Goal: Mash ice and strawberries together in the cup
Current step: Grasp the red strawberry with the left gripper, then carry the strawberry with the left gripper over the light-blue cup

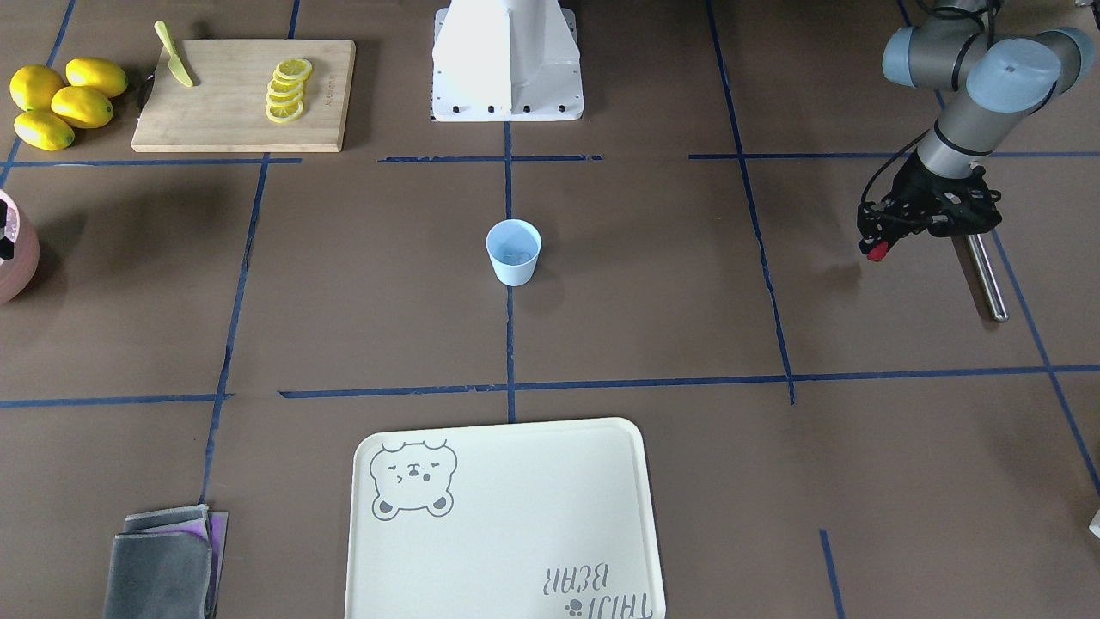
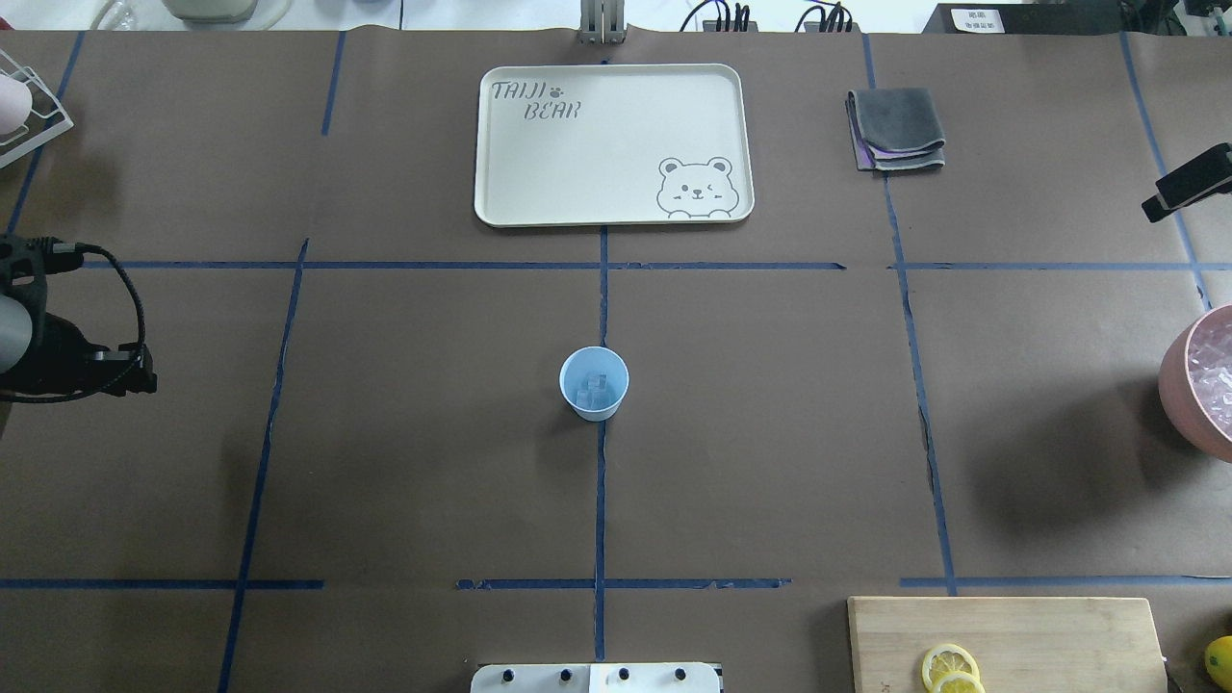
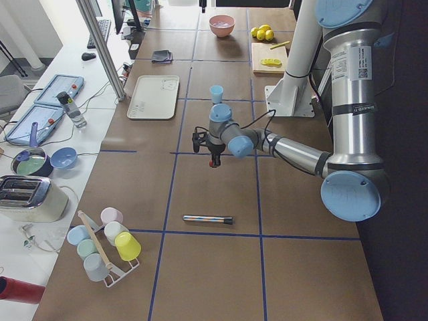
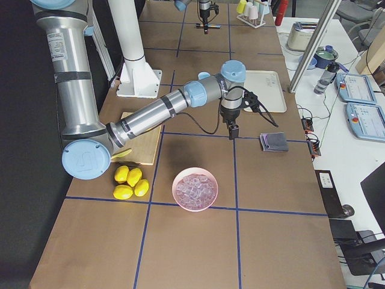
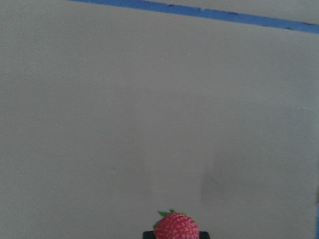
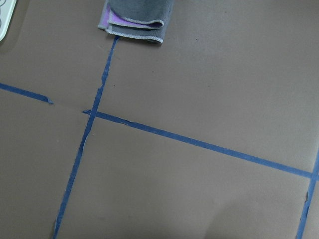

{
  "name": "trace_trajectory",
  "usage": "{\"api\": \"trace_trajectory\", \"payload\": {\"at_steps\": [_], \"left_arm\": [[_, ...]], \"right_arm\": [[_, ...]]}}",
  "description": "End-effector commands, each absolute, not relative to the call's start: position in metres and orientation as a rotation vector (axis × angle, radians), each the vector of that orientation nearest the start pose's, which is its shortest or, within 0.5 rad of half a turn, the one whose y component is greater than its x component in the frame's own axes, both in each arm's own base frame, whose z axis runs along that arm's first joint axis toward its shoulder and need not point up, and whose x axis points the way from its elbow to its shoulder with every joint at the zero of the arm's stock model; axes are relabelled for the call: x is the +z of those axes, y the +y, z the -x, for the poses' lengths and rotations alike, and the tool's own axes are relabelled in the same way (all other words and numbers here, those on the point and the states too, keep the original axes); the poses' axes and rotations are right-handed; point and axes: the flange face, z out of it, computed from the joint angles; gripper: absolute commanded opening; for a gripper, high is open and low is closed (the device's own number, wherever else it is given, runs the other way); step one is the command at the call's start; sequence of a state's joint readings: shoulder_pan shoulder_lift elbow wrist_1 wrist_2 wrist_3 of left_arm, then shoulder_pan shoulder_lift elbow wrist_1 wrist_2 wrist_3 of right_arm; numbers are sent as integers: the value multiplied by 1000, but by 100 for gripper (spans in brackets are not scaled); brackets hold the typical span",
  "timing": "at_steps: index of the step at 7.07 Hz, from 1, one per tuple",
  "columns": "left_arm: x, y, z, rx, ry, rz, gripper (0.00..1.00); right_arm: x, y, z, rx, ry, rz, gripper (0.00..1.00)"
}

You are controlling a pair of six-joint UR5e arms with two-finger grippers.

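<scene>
Next, my left gripper lets go of the red strawberry over the clear ice inside the pale blue cup (image 1: 515, 256), where I intend it to go.
The pale blue cup (image 1: 514, 252) stands upright at the table's middle, also in the overhead view (image 2: 594, 383). Clear ice (image 2: 595, 388) lies inside it. My left gripper (image 1: 875, 244) hangs above the table far to the cup's side and is shut on a small red strawberry (image 1: 877, 252). The strawberry also shows at the bottom of the left wrist view (image 5: 175, 226). My right gripper (image 4: 233, 131) hovers over the table near the folded cloth. Only a dark part of it shows at the overhead view's right edge (image 2: 1189, 181), and I cannot tell whether it is open or shut.
A metal rod (image 1: 984, 275) lies on the table just beside my left gripper. A pink bowl (image 4: 195, 188) of ice, lemons (image 1: 60, 101), a cutting board (image 1: 245, 94) with lemon slices and a knife, a cream tray (image 1: 503, 516) and a grey cloth (image 1: 163, 563) stand around.
</scene>
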State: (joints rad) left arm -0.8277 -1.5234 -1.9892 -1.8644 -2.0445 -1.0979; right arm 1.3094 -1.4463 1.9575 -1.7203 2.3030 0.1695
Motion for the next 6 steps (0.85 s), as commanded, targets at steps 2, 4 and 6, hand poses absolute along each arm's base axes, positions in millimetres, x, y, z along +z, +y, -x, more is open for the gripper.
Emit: {"api": "trace_trajectory", "payload": {"at_steps": [2,4,6], "left_arm": [[243,-444,-339,-151,735,52,2],[185,-415,-405,-173,783,112,2],[136,-428,-481,-139,836,112,2]], "right_arm": [[488,-517,13,-231,-810,-156,100],[538,-522,-28,-235,-852,-143,100],[536,-524,-32,-229,-851,-149,100]]}}
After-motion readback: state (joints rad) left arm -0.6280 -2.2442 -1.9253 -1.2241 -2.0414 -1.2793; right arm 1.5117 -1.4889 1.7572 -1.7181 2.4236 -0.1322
